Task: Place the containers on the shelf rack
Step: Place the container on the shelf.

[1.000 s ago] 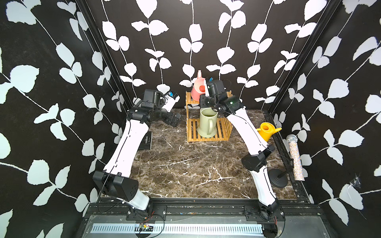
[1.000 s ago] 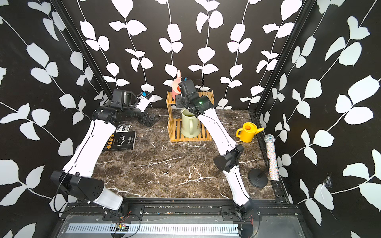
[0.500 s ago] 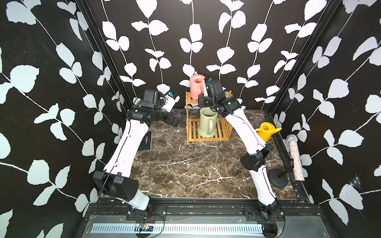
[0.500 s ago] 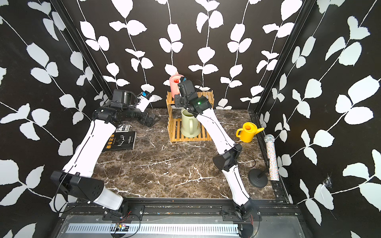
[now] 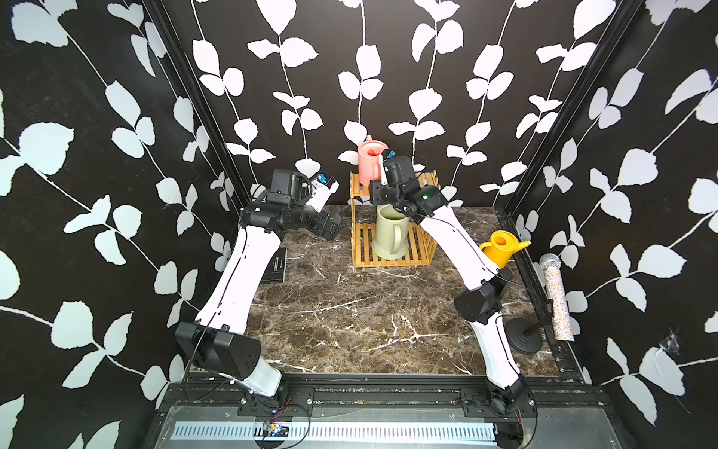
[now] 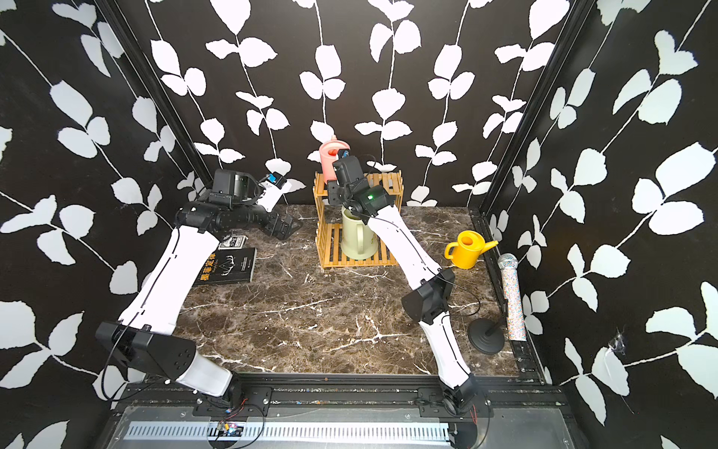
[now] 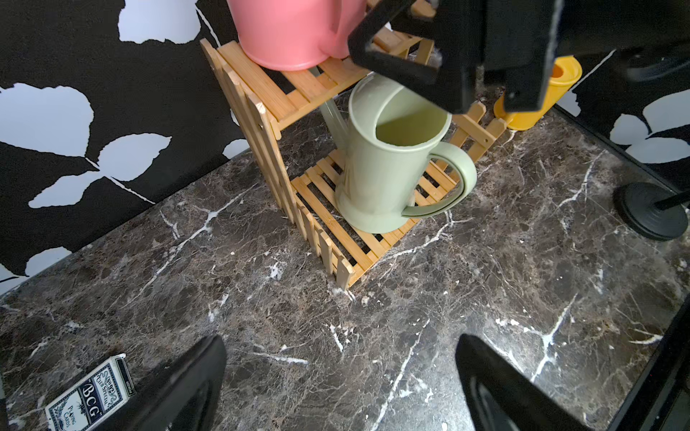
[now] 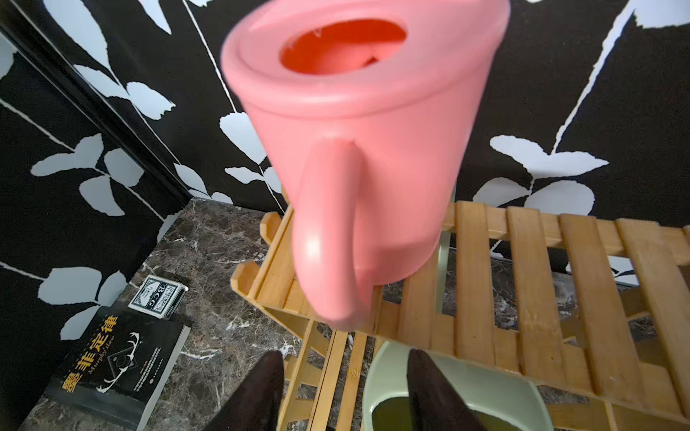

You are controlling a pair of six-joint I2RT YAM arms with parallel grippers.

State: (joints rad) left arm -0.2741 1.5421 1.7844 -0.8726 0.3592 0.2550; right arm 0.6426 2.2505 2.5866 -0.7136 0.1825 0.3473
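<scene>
The pink can's base is too near the back edge of the top level, so next I grip its handle (image 8: 329, 237) with my right gripper and pull the can forward.
The small pink can (image 5: 369, 163) (image 6: 330, 155) (image 8: 354, 130) stands upright on the left end of the top tier of the bamboo shelf rack (image 5: 421, 180) (image 8: 541, 280). Its handle points at my right gripper (image 8: 345, 354), which is open just in front of the handle and holds nothing. On the lower tier stands the large sage-green can (image 5: 390, 233) (image 7: 384, 168). The yellow can (image 5: 499, 248) (image 6: 468, 250) sits on the marble to the right of the rack. My left gripper (image 7: 339, 337) (image 5: 330, 227) hangs open and empty over the table, left of the rack.
A black book (image 6: 229, 268) (image 8: 112, 365) and a deck of cards (image 7: 89, 399) (image 8: 158, 296) lie at the left under my left arm. A glittery microphone (image 5: 555, 295) on a round black stand (image 5: 524, 338) is by the right wall.
The pink can went from tilted in my right gripper to upright on the top tier. The right gripper has since opened and let it go. The left arm stayed still.
</scene>
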